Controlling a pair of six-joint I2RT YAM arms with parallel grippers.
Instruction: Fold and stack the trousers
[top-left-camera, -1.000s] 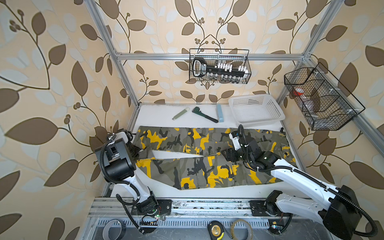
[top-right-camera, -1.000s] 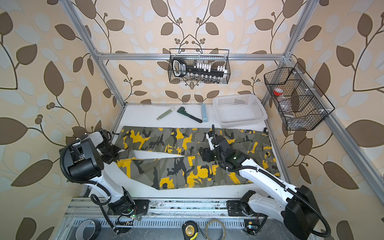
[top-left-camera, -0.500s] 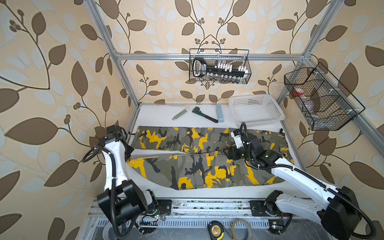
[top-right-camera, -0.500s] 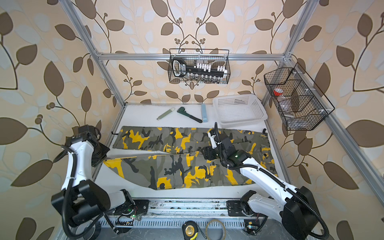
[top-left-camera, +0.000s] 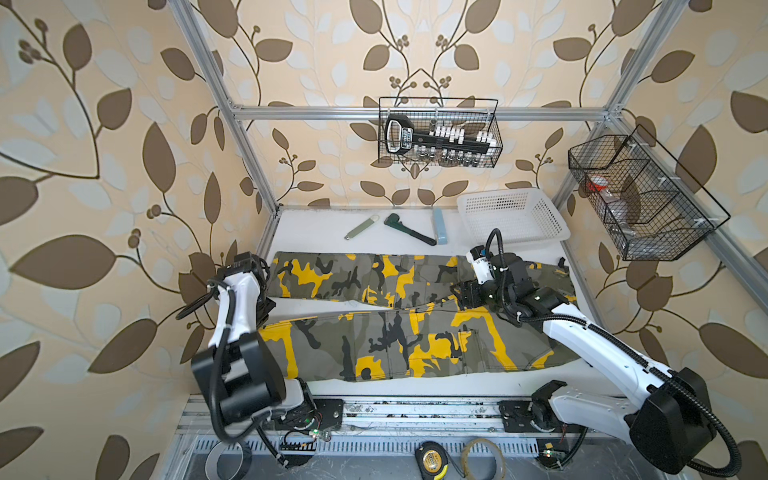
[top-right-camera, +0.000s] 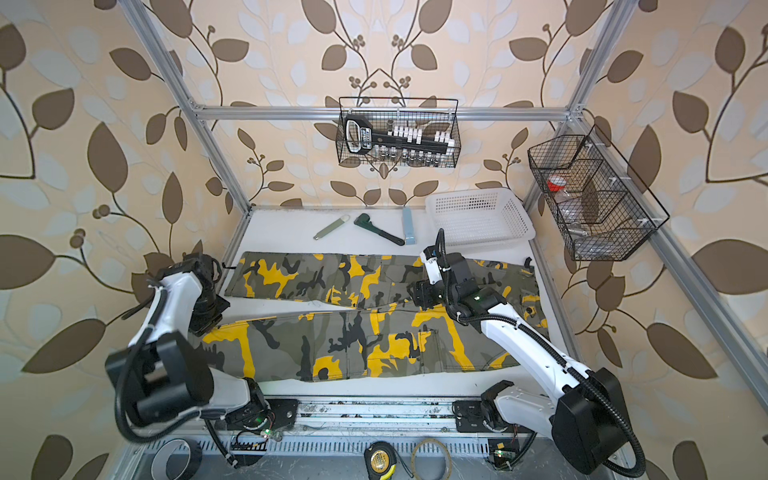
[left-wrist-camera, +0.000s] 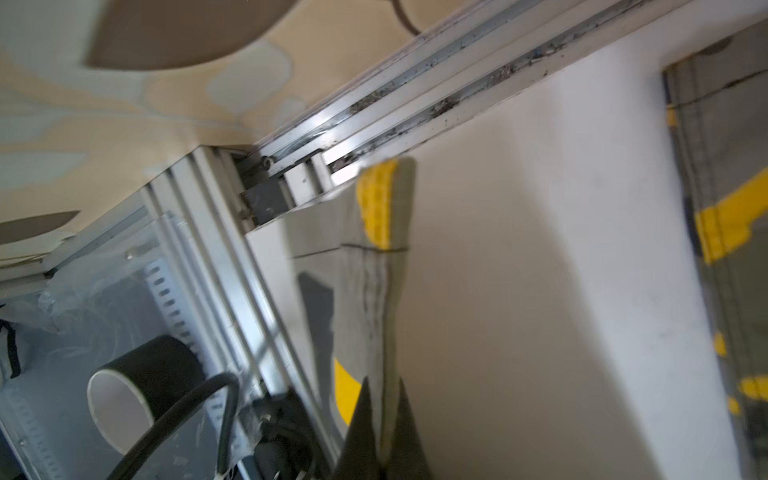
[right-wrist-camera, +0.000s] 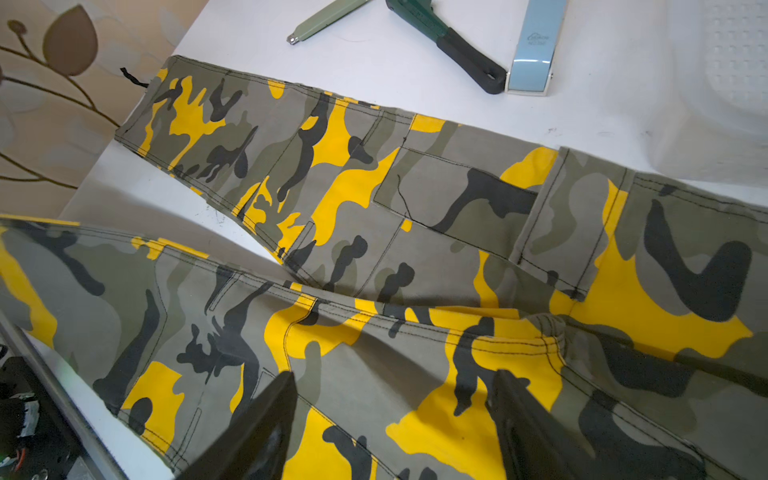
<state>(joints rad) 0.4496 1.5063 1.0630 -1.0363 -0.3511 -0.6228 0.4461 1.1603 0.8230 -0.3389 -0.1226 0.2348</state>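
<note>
The near leg angles away from the far leg at the hems, so I should lower it with my left gripper, take its inner edge (top-left-camera: 283, 322) and pull it closer.
The camouflage trousers (top-left-camera: 374, 345) (top-right-camera: 332, 345) lie spread across the white table in both top views, legs pointing left and waist on the right. My left gripper (top-left-camera: 266, 316) (top-right-camera: 208, 320) (left-wrist-camera: 382, 380) is shut on the inner long edge of the near leg (left-wrist-camera: 374, 291), a little in from the hem corner, and holds it up at the table's left edge. That leg's far edge runs taut toward the crotch. My right gripper (top-left-camera: 463, 293) (top-right-camera: 419, 293) (right-wrist-camera: 395, 374) hovers open over the crotch, where the cloth (right-wrist-camera: 415, 208) bunches, with nothing between its fingers.
Along the back of the table lie a green flat tool (top-left-camera: 361, 226), a dark wrench (top-left-camera: 409, 230) and a light blue bar (top-left-camera: 439, 226). A white plastic basket (top-left-camera: 511, 216) stands at the back right. Wire baskets (top-left-camera: 438, 133) (top-left-camera: 640, 199) hang on the walls.
My left arm has swung its elbow down toward the front rail while keeping hold of the near leg's inner long edge, and that edge has pulled taut. The right gripper has barely moved.
</note>
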